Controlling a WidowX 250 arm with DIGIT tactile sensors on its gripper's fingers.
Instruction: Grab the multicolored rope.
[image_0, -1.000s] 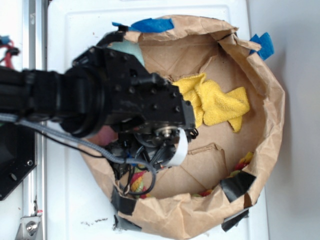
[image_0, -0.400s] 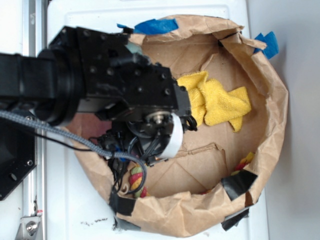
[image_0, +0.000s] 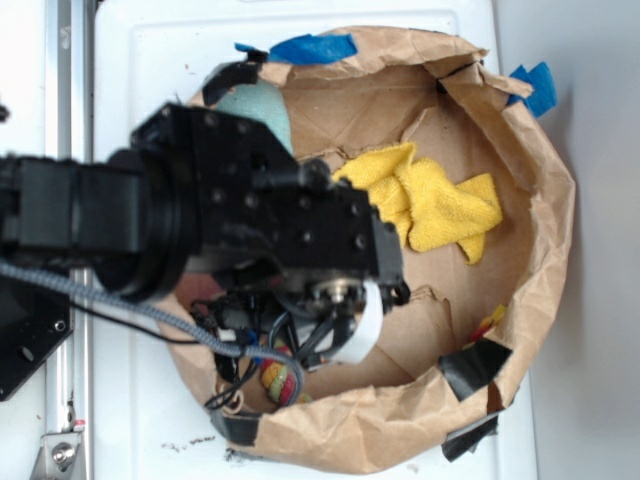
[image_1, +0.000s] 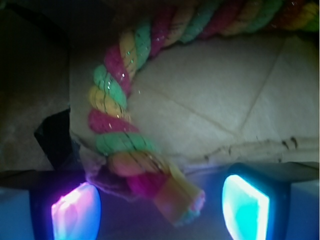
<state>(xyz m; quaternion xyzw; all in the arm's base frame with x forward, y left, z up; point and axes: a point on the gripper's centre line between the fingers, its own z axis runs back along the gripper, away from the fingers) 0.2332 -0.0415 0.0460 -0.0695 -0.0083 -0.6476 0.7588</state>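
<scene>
My gripper is reaching only the multicolored rope's cut end between its fingers, so I should back off and grab the rope farther (image_1: 114, 122) along, toward its bend.
The multicolored rope (image_1: 117, 105) of red, yellow and green strands curves along the top of the wrist view and down to its cut end (image_1: 175, 197). That end lies between the two lit fingers of my gripper (image_1: 160, 210), which stands open around it without touching. In the exterior view only a short piece of the rope (image_0: 281, 381) shows under the black arm by the bag's near wall, and another bit (image_0: 488, 323) shows at the right wall. My gripper itself is hidden beneath the arm there.
The brown paper bag (image_0: 545, 240) is rolled down into a wide bowl, taped with blue and black tape. Inside lie a yellow cloth (image_0: 440, 205) and a teal cloth (image_0: 256, 108). The bag wall and black tape (image_1: 55, 137) stand close to my left finger.
The arm has moved toward the bag's near wall, over the rope end. The teal cloth, mostly hidden a moment ago, shows more behind the arm.
</scene>
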